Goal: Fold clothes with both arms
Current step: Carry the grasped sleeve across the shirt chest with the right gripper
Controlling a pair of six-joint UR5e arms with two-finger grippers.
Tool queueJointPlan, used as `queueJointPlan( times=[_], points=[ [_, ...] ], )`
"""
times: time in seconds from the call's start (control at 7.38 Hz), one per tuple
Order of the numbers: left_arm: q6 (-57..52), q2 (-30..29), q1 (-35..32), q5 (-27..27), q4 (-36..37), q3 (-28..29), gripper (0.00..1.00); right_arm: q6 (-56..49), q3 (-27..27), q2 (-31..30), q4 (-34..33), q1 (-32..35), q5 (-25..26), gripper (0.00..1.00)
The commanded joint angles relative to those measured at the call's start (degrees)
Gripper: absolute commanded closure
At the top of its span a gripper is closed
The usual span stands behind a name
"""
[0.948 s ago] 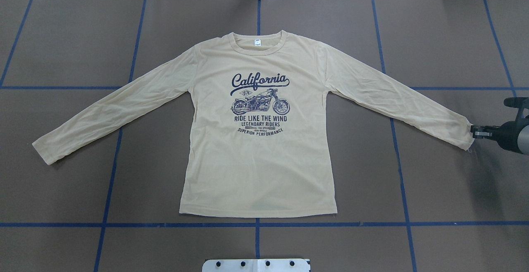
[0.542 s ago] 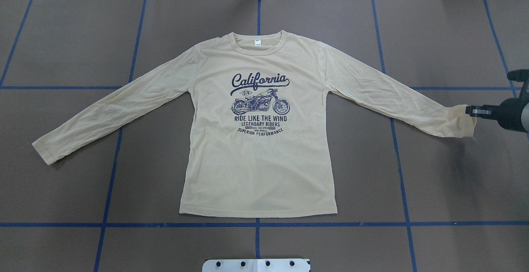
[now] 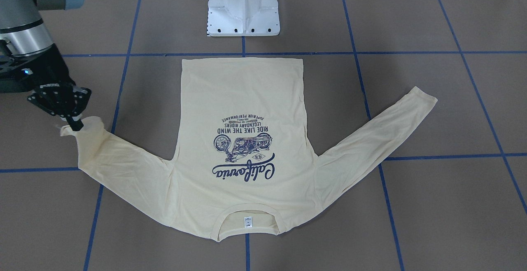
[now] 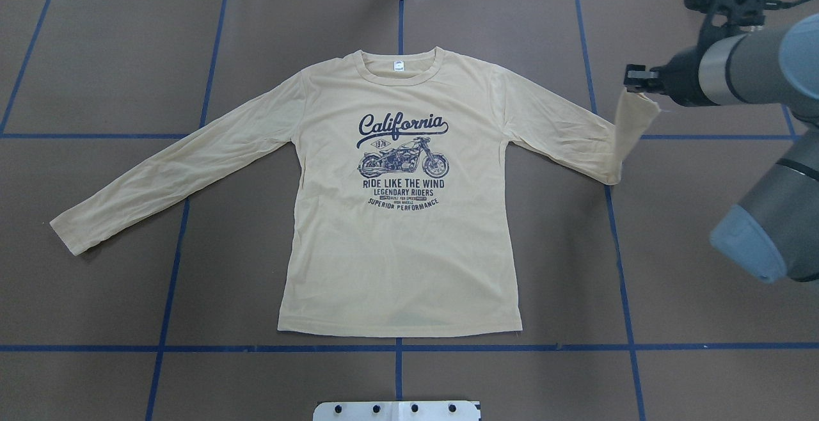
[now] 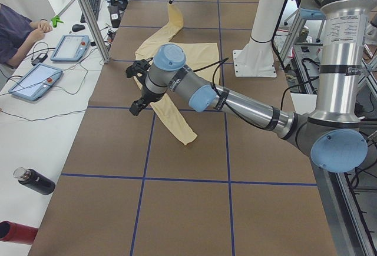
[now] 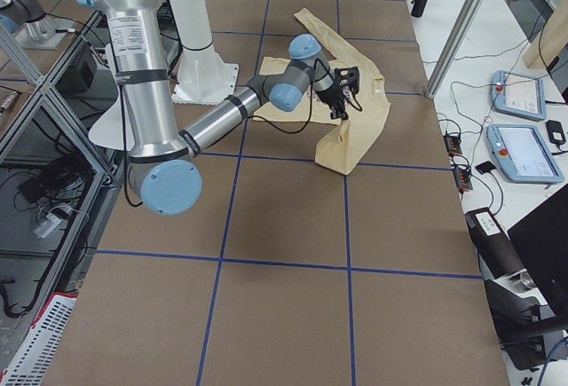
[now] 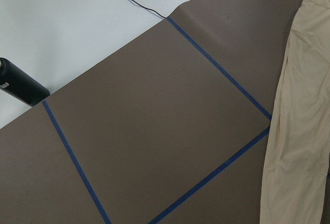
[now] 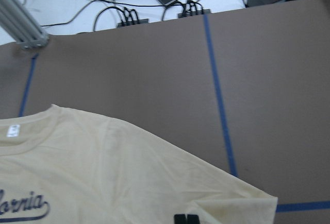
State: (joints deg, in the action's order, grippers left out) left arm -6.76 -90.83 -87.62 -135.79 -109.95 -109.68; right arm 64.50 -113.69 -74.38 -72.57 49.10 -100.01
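Note:
The robot's right gripper will release the sleeve's cuff on the shirt's opposite armpit point(image 3: 315, 154), where the other sleeve meets the body. The cuff is now held above the table.
The cream-yellow long-sleeved shirt point(image 4: 397, 248) lies flat, print up, collar toward the far edge; it also shows in the front view point(image 3: 243, 89). My right gripper point(image 4: 630, 80) is shut on the right sleeve's cuff point(image 4: 635, 117) and holds it above the table, so the sleeve end hangs bent back. The grip also shows in the front view point(image 3: 77, 125) and the right side view point(image 6: 342, 113). My left gripper point(image 5: 134, 88) shows only in the left side view, high near the left sleeve point(image 7: 294, 131); I cannot tell whether it is open or shut.
The white pedestal base point(image 3: 243, 7) stands at the near table edge. Blue tape lines cross the brown table. A black bottle point(image 5: 35, 180), control tablets point(image 5: 32, 79) and a seated person point(image 5: 17, 26) are beside the table's far edge.
My right gripper has risen with the cuff and moved toward the far edge and inward toward the body. The right sleeve end has left the table. The rest of the shirt has not moved.

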Motion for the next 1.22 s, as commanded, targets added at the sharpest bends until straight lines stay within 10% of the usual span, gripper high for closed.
queueJointPlan(
  times=[0.0, 0.27, 0.68, 1.08],
  points=[
    [0.1, 0.0, 0.1, 0.0, 0.0, 0.3, 0.00, 4.3, 3.5, 13.4, -2.9, -9.2, 9.1, 1.00],
    [0.2, 0.0, 0.0, 0.0, 0.0, 0.3, 0.00, 8.8, 13.6, 29.0, -12.5, -12.0, 14.6, 1.00],
    [0.4, -0.1, 0.1, 0.1, 0.0, 1.2, 0.00, 16.7, 49.8, 58.6, -13.4, -14.2, 17.2, 1.00],
    [0.4, -0.1, 0.1, 0.1, 0.0, 1.3, 0.00, 22.0, 61.4, 67.5, -13.3, -18.1, 20.6, 1.00]
  ],
)
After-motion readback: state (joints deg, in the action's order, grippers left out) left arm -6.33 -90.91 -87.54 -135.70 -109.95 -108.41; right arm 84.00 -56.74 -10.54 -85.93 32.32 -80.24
